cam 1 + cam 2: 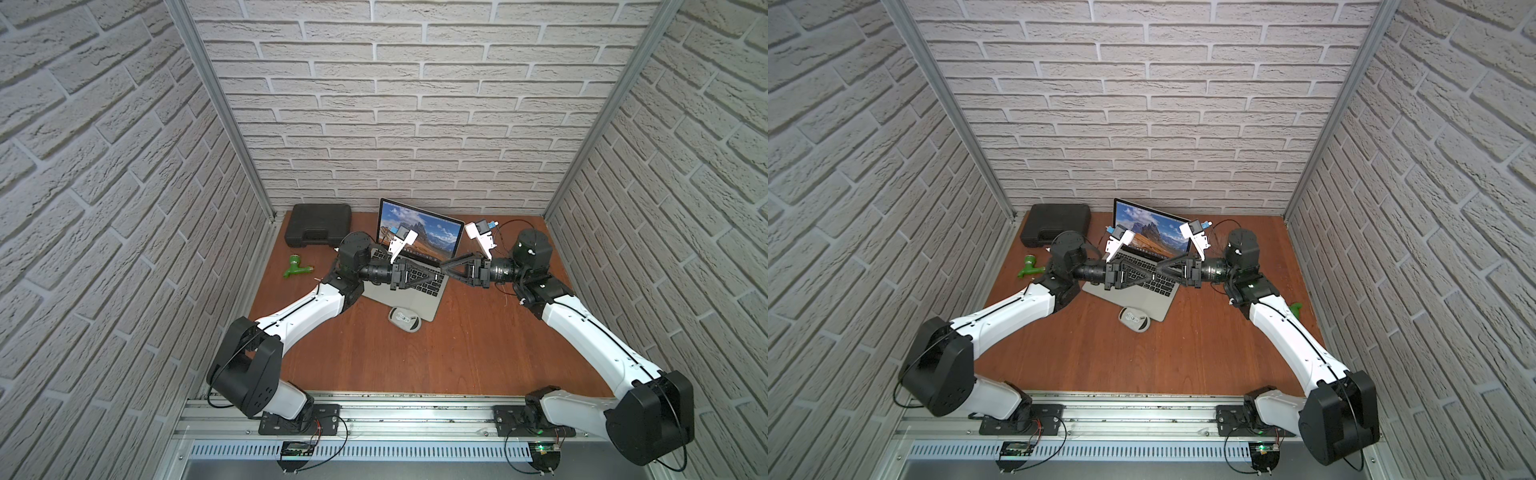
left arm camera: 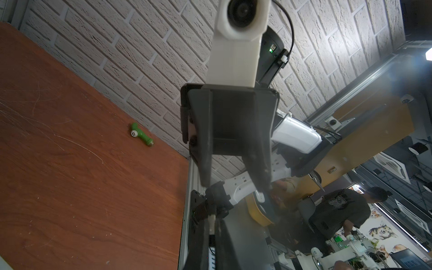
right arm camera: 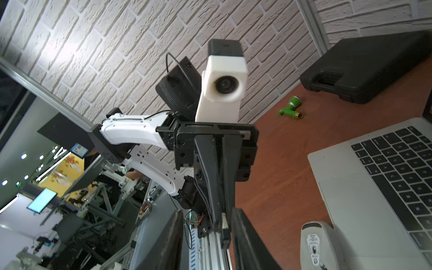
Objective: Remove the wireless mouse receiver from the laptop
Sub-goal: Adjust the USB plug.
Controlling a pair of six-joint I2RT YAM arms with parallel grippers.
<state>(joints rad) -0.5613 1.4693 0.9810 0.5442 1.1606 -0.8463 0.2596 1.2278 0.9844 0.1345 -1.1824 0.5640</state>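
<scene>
Next, my right gripper grabs the receiver by its black stub (image 3: 225,240), keeping the plug exposed, before carrying it to the mouse, because my left gripper covers the receiver's pale plug.
The silver-grey laptop (image 1: 399,297) (image 1: 1125,297) stands open at the back of the table, its keyboard also showing in the right wrist view (image 3: 350,198). Above the keyboard my two grippers meet tip to tip. My left gripper (image 1: 437,277) (image 2: 211,218) is shut on the wireless mouse receiver (image 2: 211,224) (image 3: 225,222), a tiny pale plug with a black stub, held clear of the laptop. My right gripper (image 1: 443,266) (image 3: 207,211) is open, its two fingers (image 3: 243,233) standing either side of the left fingertips and the receiver with gaps left.
A grey-white mouse (image 1: 404,319) (image 3: 315,245) lies at the laptop's front corner. A black moulded case (image 1: 318,226) sits at the back left, with a green plastic fitting (image 1: 297,268) in front of it. Another green fitting (image 1: 1296,308) lies by the right wall.
</scene>
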